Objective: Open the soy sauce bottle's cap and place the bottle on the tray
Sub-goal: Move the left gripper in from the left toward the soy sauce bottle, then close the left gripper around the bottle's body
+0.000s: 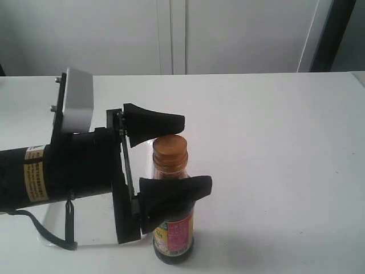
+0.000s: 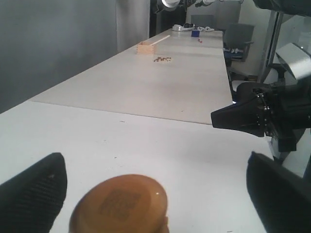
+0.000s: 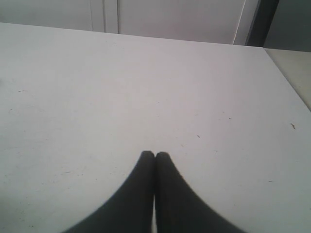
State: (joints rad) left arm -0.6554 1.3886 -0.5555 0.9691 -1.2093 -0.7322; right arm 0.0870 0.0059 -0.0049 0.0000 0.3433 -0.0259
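Observation:
The soy sauce bottle has a shoulder, and my left gripper needs to next go down below it and close around the bottle's label [image 1: 178, 228].
The soy sauce bottle [image 1: 173, 228] stands upright near the front of the white table, its dark liquid and its yellow, pink and green label facing the exterior view. Its orange-gold cap [image 1: 170, 146] is on top, and it shows in the lower part of the left wrist view. My left gripper [image 1: 197, 153] is open, with one black finger behind the cap and one in front of the bottle's shoulder, neither touching. A white raised rim, apparently the tray [image 1: 91, 233], shows under the left arm. My right gripper [image 3: 155, 156] is shut on nothing above bare table.
The left wrist view shows the right arm's black gripper [image 2: 243, 115] hovering over the table's far side. Beyond it runs a second long table with a small wooden box [image 2: 145, 47] and a grey chair [image 2: 238, 36]. White cabinet doors [image 1: 171, 34] back the scene.

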